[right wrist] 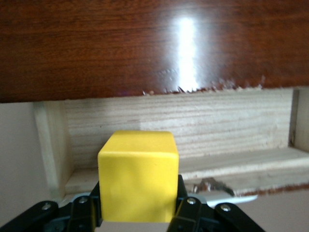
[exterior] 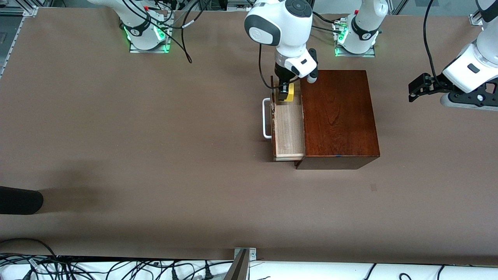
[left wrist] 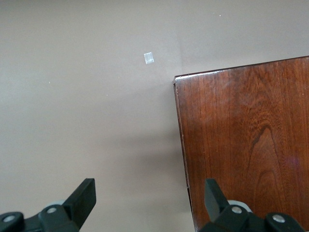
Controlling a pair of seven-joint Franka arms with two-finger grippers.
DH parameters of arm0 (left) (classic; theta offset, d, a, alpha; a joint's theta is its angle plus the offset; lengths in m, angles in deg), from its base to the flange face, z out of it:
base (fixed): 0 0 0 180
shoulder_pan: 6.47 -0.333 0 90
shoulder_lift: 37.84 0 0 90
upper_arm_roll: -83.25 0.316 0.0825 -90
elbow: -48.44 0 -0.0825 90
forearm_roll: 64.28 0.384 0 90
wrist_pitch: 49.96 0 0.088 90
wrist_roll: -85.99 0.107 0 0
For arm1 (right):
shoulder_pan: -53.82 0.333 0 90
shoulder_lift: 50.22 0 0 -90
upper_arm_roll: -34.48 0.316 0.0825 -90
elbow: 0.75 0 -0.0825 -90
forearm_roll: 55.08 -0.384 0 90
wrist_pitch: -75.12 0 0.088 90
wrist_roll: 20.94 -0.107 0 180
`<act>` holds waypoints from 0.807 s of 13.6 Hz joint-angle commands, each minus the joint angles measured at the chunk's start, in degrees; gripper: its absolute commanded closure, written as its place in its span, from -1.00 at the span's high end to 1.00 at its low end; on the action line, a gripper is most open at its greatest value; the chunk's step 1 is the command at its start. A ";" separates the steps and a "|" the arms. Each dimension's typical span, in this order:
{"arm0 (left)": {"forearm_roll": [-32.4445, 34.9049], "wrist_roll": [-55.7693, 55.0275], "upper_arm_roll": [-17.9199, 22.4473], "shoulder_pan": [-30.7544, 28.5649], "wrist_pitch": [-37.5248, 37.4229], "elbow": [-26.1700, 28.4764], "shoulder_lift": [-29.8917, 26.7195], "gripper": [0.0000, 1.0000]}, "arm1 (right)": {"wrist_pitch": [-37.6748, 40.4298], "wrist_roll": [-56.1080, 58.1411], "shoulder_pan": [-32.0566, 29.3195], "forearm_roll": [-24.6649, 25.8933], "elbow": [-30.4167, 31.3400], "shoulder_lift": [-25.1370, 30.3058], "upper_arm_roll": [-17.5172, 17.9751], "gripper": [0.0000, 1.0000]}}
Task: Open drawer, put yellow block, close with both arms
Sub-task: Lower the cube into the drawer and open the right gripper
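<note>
Next, I release the yellow block, now held over the drawer tray, from my right gripper inside the drawer (exterior: 282, 102), close to the end of the tray that is farthest from the front camera.
The drawer (exterior: 288, 130) stands pulled out of the dark mahogany box (exterior: 338, 116), its white bar handle (exterior: 267, 118) toward the right arm's end of the table. My right gripper (exterior: 284, 93) is shut on the yellow block (exterior: 290, 93) over the end of the drawer tray farthest from the front camera. In the right wrist view the yellow block (right wrist: 138, 174) fills the gap between the fingers, with the pale drawer tray (right wrist: 231, 159) under it. My left gripper (exterior: 418, 87) hangs open off the box's other side. In the left wrist view its fingers (left wrist: 82, 198) stand wide apart beside a corner of the box (left wrist: 246, 145).
A dark rounded object (exterior: 19, 200) pokes over the table edge at the right arm's end. Loose black cables (exterior: 186, 42) lie near the right arm's base. A small pale patch (left wrist: 148, 58) marks the brown tabletop (exterior: 155, 136) near the box.
</note>
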 commanded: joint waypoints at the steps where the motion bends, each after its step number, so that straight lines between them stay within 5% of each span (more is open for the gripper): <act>1: -1.40 1.02 0.06 -0.19 -0.52 -0.06 -0.56 1.00 | -0.46 3.78 0.90 2.27 -2.51 -2.13 -0.48 -1.00; 11: -1.40 0.94 0.06 -0.19 -0.52 -0.06 -0.56 1.00 | -1.78 6.43 1.34 3.51 -2.43 -4.86 -1.10 -1.00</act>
